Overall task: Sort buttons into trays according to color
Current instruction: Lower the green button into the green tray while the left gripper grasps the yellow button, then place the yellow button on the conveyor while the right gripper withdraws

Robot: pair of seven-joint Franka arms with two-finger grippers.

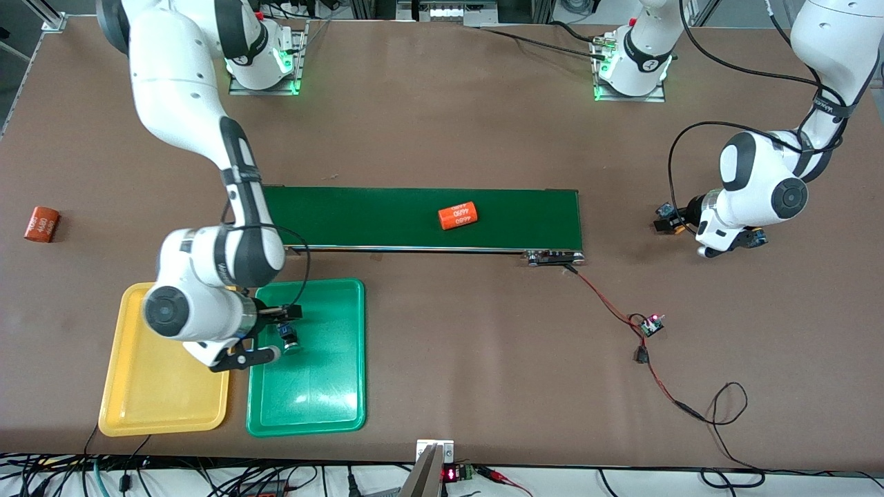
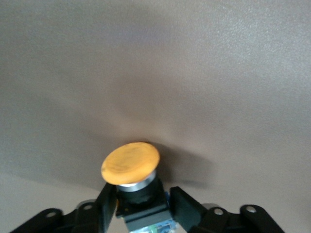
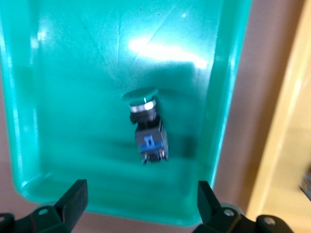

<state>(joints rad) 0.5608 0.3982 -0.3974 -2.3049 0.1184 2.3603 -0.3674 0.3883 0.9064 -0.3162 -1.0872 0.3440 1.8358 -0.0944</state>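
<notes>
Next, my left gripper releases the button with the yellow-orange cap, now above bare table, on the dark green conveyor belt's end (image 1: 545, 219) that is nearest to the red wires.
My right gripper (image 1: 280, 333) is open over the green tray (image 1: 324, 393), at the end nearest the conveyor. A green-capped button (image 1: 289, 337) lies on its side in that tray. In the right wrist view the button (image 3: 146, 124) lies free on the green tray (image 3: 73, 73), clear of my open right gripper (image 3: 140, 196). The yellow tray (image 1: 166, 400) beside it holds a button, partly seen at the right edge of the right wrist view. My left gripper (image 1: 668, 222) is shut on a yellow-orange-capped button (image 2: 130, 162) above bare table off the conveyor's end. The left wrist view shows my left gripper (image 2: 143, 199) clamping its black body.
A long dark green conveyor belt (image 1: 359, 214) carries an orange cylinder (image 1: 458, 215). Another orange cylinder (image 1: 41, 224) lies on the table at the right arm's end. A small circuit board (image 1: 650, 324) on red wires lies near the conveyor's end.
</notes>
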